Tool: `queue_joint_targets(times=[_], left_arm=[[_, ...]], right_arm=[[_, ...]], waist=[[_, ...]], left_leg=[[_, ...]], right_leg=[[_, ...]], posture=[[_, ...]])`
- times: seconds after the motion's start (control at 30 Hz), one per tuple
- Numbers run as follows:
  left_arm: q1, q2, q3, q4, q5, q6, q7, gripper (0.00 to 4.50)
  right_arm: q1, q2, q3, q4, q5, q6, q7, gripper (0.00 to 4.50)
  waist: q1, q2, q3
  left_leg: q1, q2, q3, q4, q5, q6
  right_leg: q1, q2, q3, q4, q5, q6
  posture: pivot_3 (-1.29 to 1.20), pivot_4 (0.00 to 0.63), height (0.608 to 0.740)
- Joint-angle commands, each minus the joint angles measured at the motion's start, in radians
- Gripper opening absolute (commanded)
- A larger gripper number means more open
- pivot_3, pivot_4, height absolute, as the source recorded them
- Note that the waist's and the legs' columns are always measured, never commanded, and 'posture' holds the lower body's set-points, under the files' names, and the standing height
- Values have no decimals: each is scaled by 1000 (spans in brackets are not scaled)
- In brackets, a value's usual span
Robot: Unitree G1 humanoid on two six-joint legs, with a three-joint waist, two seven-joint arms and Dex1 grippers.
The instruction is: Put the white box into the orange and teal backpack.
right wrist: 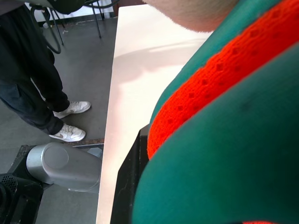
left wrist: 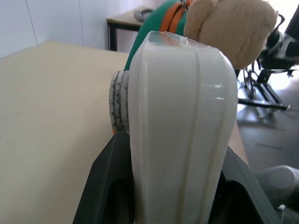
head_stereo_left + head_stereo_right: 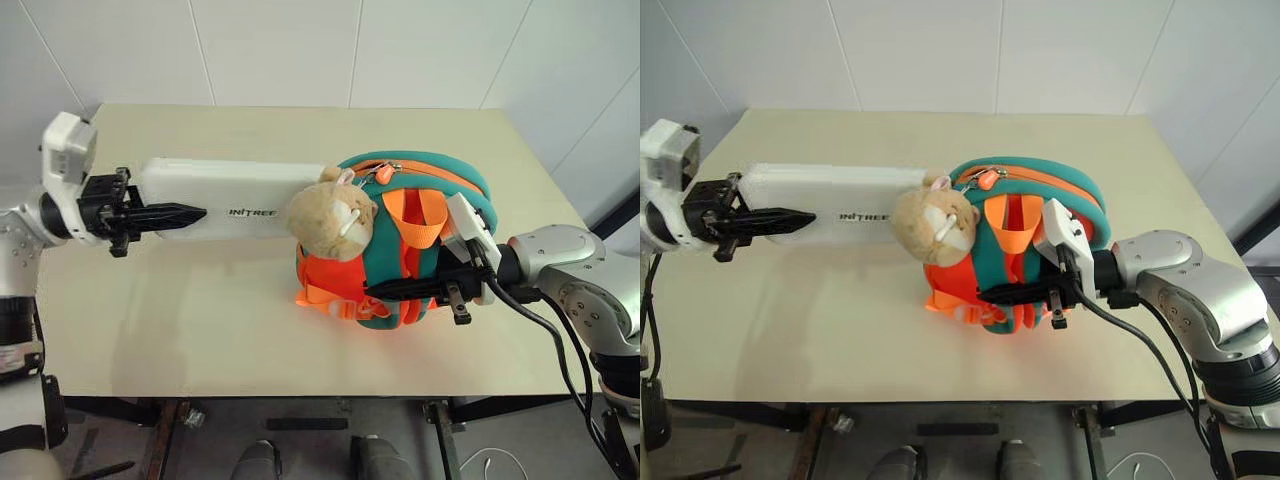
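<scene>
The robot's left gripper will release the white box inside the orange and teal backpack (image 3: 394,214), behind the tan plush animal.
The white box (image 3: 230,195) is held level over the table, its long side running toward the orange and teal backpack (image 3: 440,175). My left gripper (image 3: 195,212) is shut on the box's left end; in the left wrist view the box (image 2: 180,140) fills the gap between the black fingers (image 2: 103,186). The box's right end is hidden behind the tan plush animal (image 3: 330,222) at the backpack's side. Whether it is inside I cannot tell. My right gripper (image 3: 378,290) is shut on the backpack's lower teal and orange front (image 1: 233,163).
The beige table (image 3: 200,320) has free room in front of and behind the box. Its back edge lies close behind the backpack. A person's legs (image 1: 37,93) stand on the floor beside the table in the right wrist view.
</scene>
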Motion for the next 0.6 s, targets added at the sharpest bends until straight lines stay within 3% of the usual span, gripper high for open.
queue_joint_targets(times=[0.03,0.3,0.6], left_arm=[[-102,-1,-84,39,98,-78,-25,1250],[-282,-130,-243,88,241,-59,50,1249],[-365,-418,-333,179,320,-22,192,1249]], right_arm=[[-23,8,-9,-2,-8,-13,5,0],[-39,34,4,19,-32,-16,4,0],[-56,71,14,34,-55,-18,0,0]], waist=[[0,0,0],[0,0,0],[-2,0,0]], left_leg=[[0,0,0,0,0,0],[0,0,0,5,-1,2],[-1,0,-1,7,-1,2]], right_leg=[[0,0,0,0,0,0],[1,1,1,2,1,1],[2,1,2,2,2,4]], posture=[[0,150,740],[0,150,740],[0,150,740]])
